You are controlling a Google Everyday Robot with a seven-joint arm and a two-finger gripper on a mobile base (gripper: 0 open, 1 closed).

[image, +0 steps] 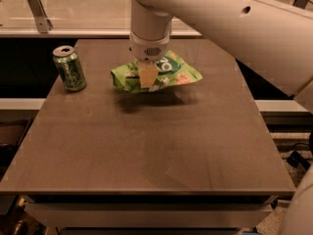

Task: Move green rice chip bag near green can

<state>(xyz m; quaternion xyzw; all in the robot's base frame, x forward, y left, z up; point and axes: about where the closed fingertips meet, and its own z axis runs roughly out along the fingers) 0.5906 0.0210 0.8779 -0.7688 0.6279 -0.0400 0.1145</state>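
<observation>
The robot's gripper needs to release the green rice chip bag, which hangs above the table now, on the brown table (128, 85) between the green can and the middle of the table.
The green rice chip bag (171, 72) is a light green glossy bag with a dark round logo. It hangs in the air above the far middle of the table, with its shadow on the tabletop below. My gripper (147, 75) comes down from the white arm and is shut on the bag's left part. The green can (69, 68) stands upright near the table's far left edge, a short way left of the bag and apart from it.
The brown table (146, 146) has its front edge near the bottom of the view. A ledge with a metal bracket (38, 8) runs behind it. The white arm (234, 18) spans the upper right.
</observation>
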